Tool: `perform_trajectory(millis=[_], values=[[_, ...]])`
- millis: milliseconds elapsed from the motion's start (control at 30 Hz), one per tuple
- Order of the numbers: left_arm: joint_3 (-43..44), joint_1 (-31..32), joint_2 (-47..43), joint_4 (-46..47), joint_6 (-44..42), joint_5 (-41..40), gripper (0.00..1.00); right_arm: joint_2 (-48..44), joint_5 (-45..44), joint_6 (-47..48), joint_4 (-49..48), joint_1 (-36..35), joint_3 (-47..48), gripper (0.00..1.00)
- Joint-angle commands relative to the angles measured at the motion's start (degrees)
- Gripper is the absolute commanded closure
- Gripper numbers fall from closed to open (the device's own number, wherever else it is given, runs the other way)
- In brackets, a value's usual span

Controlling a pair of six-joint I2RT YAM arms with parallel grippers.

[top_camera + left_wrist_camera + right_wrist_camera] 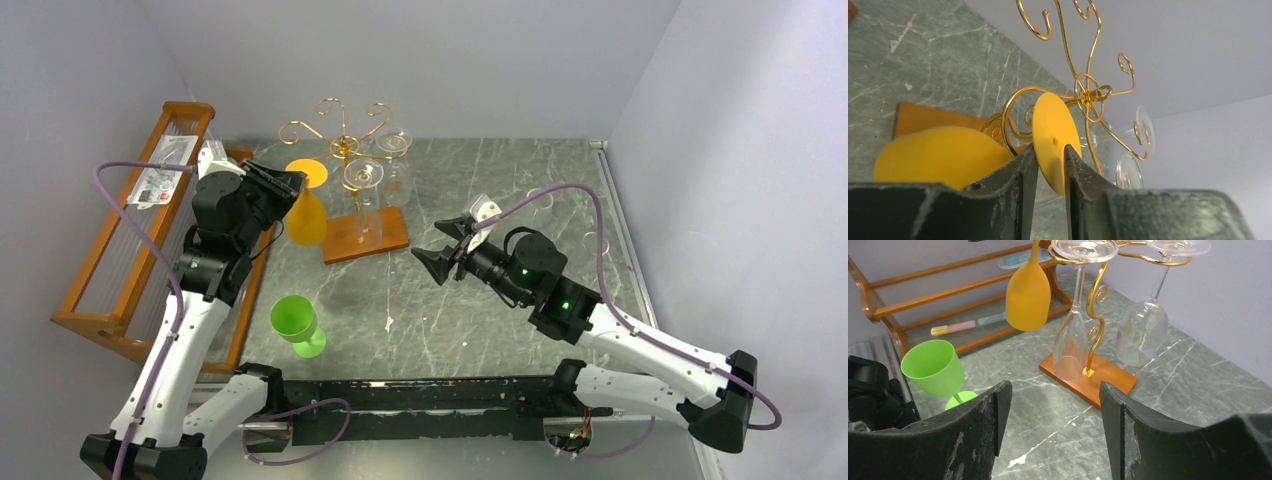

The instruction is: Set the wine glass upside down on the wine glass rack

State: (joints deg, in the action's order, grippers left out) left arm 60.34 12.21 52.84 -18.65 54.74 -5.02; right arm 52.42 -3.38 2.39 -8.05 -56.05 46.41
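The robot's right gripper needs to go to the green glass next and close on the green glass's rim point(313, 313) point(946, 369), on the side facing the robot's right arm.
The yellow wine glass point(307, 220) hangs upside down at the left of the gold wire wine glass rack point(343, 140). Its round foot point(1053, 135) rests in a curled gold arm point(1013, 107) and its bowl point(1028, 290) points down. My left gripper point(292, 185) is at the foot. Its jaws stand slightly apart on either side of the disc, with table showing in the gap below. My right gripper point(440, 255) hovers open over the table to the right of the rack's wooden base point(1098, 377). Nothing is between its fingers point(993, 410).
Two clear glasses point(1070, 347) point(1142, 332) hang upside down on the same rack. A green glass point(295, 320) stands upright on the table near the left arm. A big wooden shelf point(110, 250) with ribbed panels runs along the left wall.
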Motion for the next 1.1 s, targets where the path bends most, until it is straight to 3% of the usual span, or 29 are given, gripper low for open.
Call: perform_trajectory(millis=[0,300,467,567,767,900,1067], values=[[2.17,-0.52,-0.61,-7.2,-4.05,1.45,0.67,0.71,0.84,-2.99,2.78,-0.22,2.56,0.32],[4.08,-0.52,-4.6,-15.46,-9.19,-1.32,0.38,2.7,3.16,-10.22,5.42,-0.19,3.01,0.31],[0.88,-0.52,-11.0,-18.03,-12.42,-4.83,0.2,3.82,0.09,-15.97,3.62,-0.16,2.46,0.32],[1.8,-0.52,-13.93,-18.53,-16.03,-6.74,0.11,5.8,2.88,-18.82,2.04,-0.2,2.1,0.32],[3.97,-0.52,-17.45,-17.92,-22.41,-7.1,0.06,13.81,12.37,-26.02,-2.86,-1.21,2.34,0.34],[3.7,-0.52,-18.69,-16.65,-25.13,-4.03,0.06,19.47,1.57,-28.89,-5.32,-9.2,3.3,0.34],[5.55,-0.52,-19.12,-18.93,-26.76,-6.11,0.07,27.19,-17.3,-33.76,-0.04,-19.56,10.22,0.34]])
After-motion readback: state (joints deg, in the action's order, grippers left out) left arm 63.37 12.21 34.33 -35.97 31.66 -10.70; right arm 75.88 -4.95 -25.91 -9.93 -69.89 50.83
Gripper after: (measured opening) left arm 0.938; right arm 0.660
